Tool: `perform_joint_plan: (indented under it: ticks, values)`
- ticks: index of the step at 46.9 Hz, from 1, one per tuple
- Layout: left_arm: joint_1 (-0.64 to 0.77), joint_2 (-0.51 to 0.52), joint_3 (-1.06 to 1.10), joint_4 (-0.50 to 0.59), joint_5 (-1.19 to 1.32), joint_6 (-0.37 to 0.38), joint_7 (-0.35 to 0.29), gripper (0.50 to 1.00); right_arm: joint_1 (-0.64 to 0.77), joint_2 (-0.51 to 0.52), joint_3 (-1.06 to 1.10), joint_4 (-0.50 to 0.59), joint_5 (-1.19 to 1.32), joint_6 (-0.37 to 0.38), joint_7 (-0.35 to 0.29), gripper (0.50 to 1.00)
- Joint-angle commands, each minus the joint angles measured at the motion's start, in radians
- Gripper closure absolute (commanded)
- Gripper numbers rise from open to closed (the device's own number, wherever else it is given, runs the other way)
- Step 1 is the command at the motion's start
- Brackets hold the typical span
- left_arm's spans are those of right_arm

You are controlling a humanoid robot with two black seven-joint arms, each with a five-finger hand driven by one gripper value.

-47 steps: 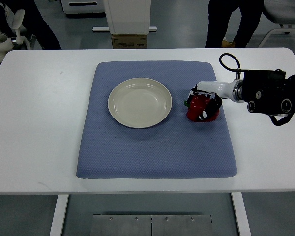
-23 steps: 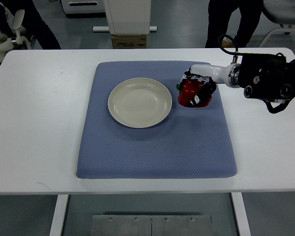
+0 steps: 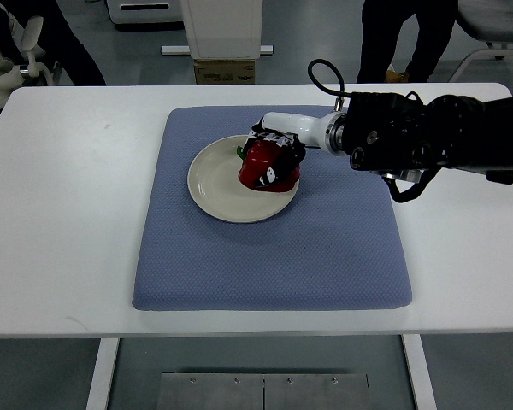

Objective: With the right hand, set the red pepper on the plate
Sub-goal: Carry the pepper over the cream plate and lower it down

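Note:
My right gripper will release the red pepper on the near part of the cream plate (image 3: 232, 197), close to the plate's rim.
The red pepper (image 3: 265, 167) with a green stem is held by my right hand (image 3: 276, 154), whose fingers are curled over it from above. The hand and pepper are over the right part of the cream plate (image 3: 218, 184). I cannot tell whether the pepper touches the plate. My right arm (image 3: 410, 137) reaches in from the right edge. The plate sits on a blue mat (image 3: 265, 256) in the middle of the white table.
The white table (image 3: 68, 213) extends well beyond the mat on both sides. Behind the table stand a cardboard box (image 3: 225, 70) and a white machine base. A person's legs (image 3: 402, 38) show at the far right.
My right hand has carried the pepper to the left, from the mat right of the plate to over the plate's right part. The arm has extended further into view.

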Motion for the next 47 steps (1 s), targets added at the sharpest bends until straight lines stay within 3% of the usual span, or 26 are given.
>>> perform_joint_plan:
  ticks: [1,28,47]
  values:
    - [0.000,0.000,0.000,0.000,-0.001,0.000,0.000,0.500,-0.003,0.000,0.015,-0.005,0.005,0.000,-0.018,1.000]
    - [0.000,0.000,0.000,0.000,0.001,0.000,0.000,0.500,-0.020,0.000,0.132,-0.029,0.056,0.000,-0.048,1.000]
    - [0.000,0.000,0.000,0.000,-0.001,0.000,0.000,0.500,-0.139,0.000,0.204,-0.034,0.050,-0.034,-0.063,1.000]
